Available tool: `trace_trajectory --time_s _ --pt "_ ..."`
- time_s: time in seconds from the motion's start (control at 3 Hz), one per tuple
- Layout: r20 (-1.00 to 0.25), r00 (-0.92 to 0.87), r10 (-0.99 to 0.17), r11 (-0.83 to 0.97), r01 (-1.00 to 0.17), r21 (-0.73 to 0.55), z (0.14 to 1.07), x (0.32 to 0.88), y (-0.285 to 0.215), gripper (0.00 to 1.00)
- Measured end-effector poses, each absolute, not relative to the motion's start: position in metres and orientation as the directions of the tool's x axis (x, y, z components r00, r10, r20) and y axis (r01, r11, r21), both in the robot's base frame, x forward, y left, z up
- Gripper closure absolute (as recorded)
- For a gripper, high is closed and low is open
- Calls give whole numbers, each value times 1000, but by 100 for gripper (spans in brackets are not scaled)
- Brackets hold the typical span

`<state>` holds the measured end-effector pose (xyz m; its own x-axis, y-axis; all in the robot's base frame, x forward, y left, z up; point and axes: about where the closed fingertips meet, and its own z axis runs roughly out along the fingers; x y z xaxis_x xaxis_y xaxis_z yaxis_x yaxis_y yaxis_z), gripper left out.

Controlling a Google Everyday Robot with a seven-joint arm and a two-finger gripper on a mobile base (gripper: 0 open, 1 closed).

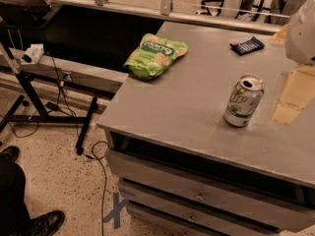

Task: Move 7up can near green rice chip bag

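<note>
My gripper needs to close around the middle of the 7up can (242, 104), below its silver pull-tab top.
The 7up can (243, 101) stands upright on the grey table (187, 97), towards its right front, with its silver pull-tab top showing. The green rice chip bag (154, 55) lies flat near the table's far left edge, well apart from the can. My gripper (290, 100) comes in from the right edge of the view as a pale cream part under a white arm housing (301, 31). It is just to the right of the can and does not touch it.
A small dark blue wrapped packet (247, 45) lies at the back of the table. Drawers (197, 195) run under the table front. To the left are a black stand (49, 107) with cables on the speckled floor and a person's black shoes (44, 222).
</note>
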<state>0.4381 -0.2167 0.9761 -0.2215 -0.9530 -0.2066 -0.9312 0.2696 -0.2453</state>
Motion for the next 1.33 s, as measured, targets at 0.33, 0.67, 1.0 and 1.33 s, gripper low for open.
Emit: trace_trajectory --time_s 0.33,0.67,1.0,1.33 --pt "-207 -222 -953 270 -931 -245 976 438 -217 0" --pt "-227 -222 -948 278 -925 -259 978 443 -221 0" --pt "-294 -242 -925 322 -908 -267 974 460 -235 0" --pt "-417 -278 -865 400 -885 -238 959 482 -251 0"
